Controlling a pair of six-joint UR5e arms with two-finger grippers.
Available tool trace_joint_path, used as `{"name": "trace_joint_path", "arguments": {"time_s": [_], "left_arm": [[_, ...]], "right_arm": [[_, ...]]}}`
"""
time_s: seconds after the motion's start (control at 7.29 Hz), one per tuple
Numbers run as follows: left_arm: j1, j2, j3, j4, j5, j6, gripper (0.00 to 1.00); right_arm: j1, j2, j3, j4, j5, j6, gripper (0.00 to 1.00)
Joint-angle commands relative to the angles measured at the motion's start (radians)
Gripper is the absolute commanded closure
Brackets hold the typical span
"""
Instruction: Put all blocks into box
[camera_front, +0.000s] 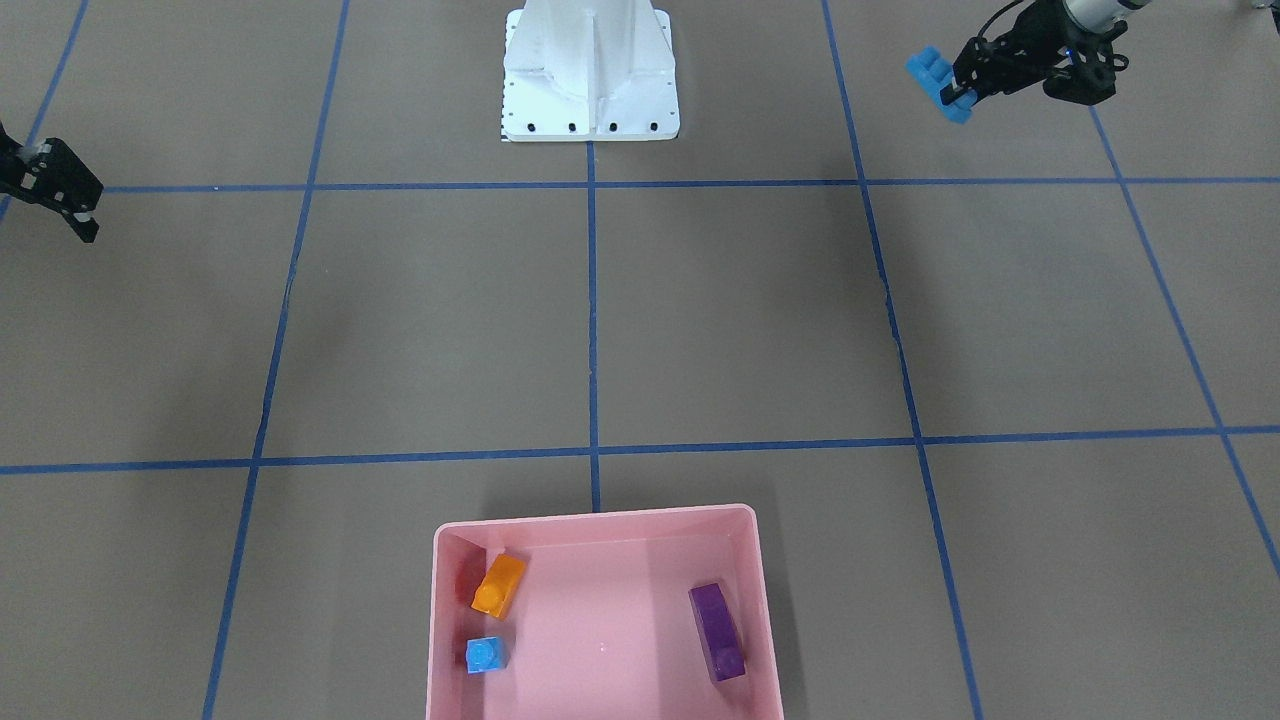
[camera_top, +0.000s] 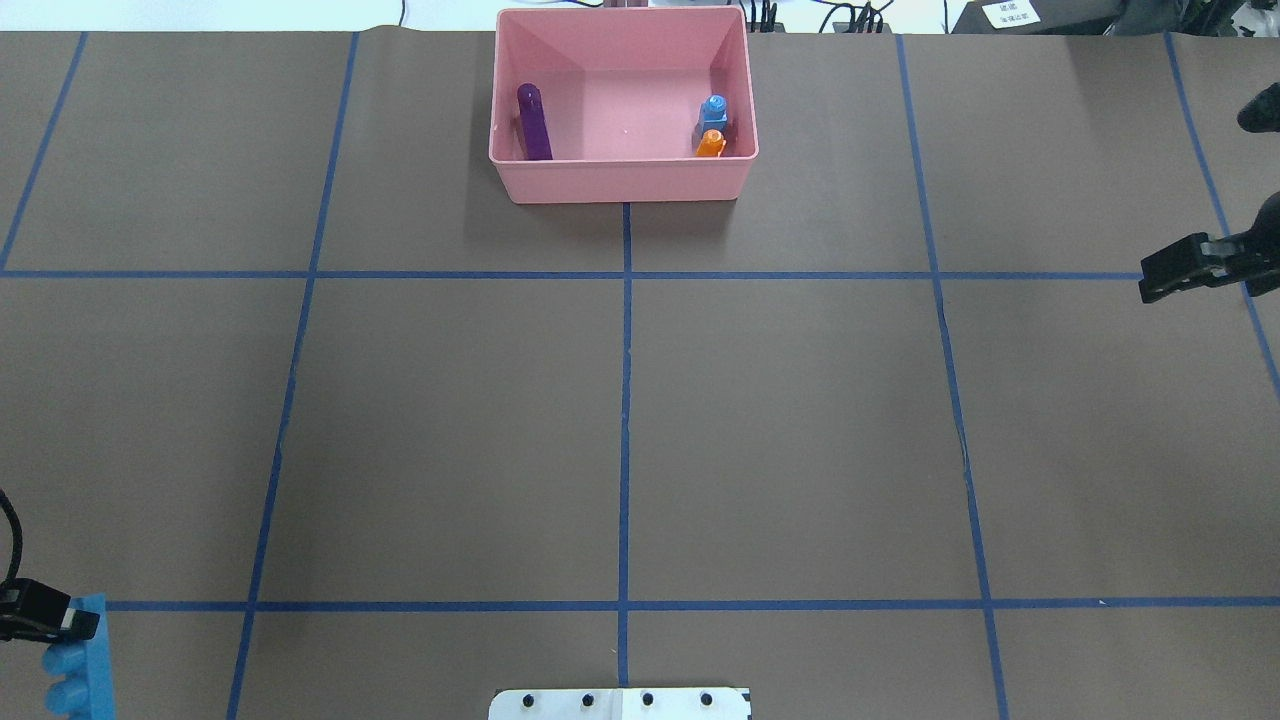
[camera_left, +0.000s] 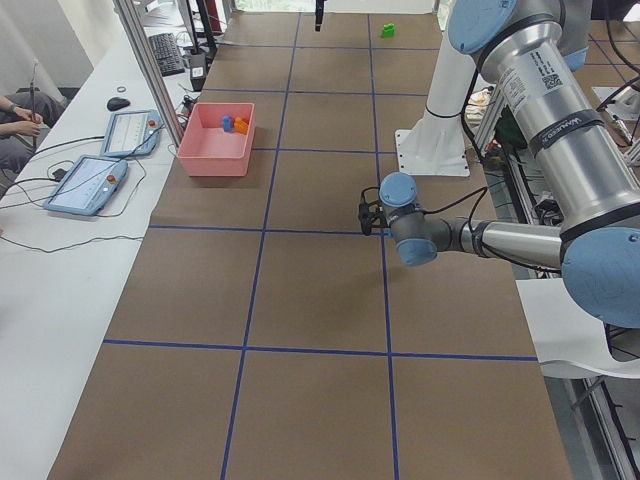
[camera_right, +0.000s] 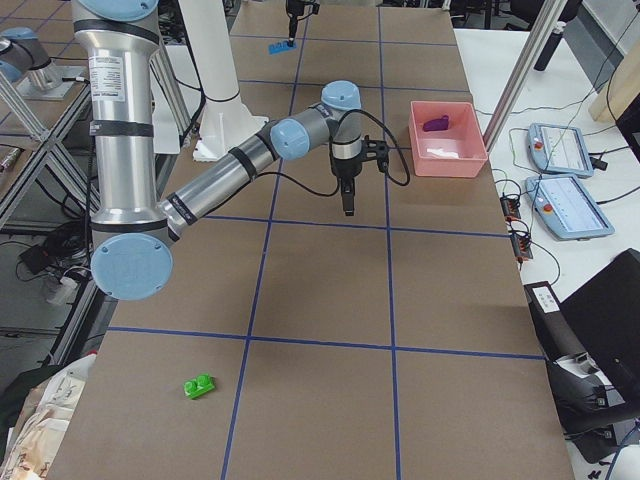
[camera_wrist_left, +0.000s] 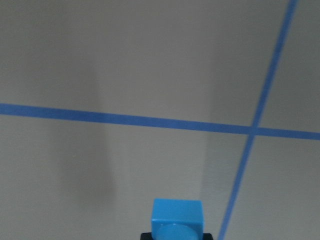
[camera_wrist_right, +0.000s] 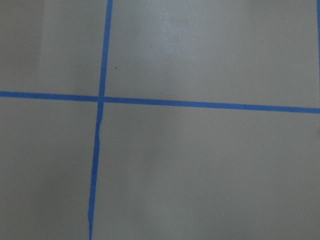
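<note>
My left gripper is going to let go of the long blue brick high above the pink box's bottom, to drop it beside the purple brick (camera_front: 642, 628).
The pink box (camera_front: 600, 515) stands at the table's far middle (camera_top: 620, 180). In it lie the orange brick (camera_front: 498, 585), the blue one-stud brick (camera_front: 486, 655) and the purple brick (camera_front: 718, 630). My left gripper (camera_front: 958, 97) is shut on the long blue brick (camera_front: 932, 75) and holds it above the table near my base, far from the box; they also show at the overhead view's bottom left (camera_top: 80, 660). My right gripper (camera_top: 1150, 280) hangs empty and looks open over bare table. The green brick (camera_right: 200, 386) lies at the table's right end.
The white robot base (camera_front: 590, 75) stands at the near middle edge. Blue tape lines grid the brown table. Tablets (camera_left: 90, 185) lie on the white bench beyond the box side, where an operator's hand shows at the edge.
</note>
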Motion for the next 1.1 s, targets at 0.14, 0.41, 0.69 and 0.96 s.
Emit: {"name": "trace_joint_path", "arguments": {"time_s": [0.14,0.41,0.69,0.96], "left_arm": [[-0.137,-0.25,-0.042,0.225,0.021,0.002,1.0],[-0.261,-0.524,-0.035,0.604,0.01,0.159,1.0],[-0.288,-0.822,0.046,0.889,0.019,0.237,1.0],[-0.317,-1.033,0.222,0.925,0.024,0.229,1.0]], "right_arm": [[0.012,-0.092,0.012,0.012,0.004,-0.114,0.01],[0.011,-0.092,0.006,0.012,0.009,-0.116,0.01],[0.011,-0.093,0.001,0.012,0.013,-0.114,0.01],[0.011,-0.093,0.0,0.012,0.012,-0.116,0.01]]}}
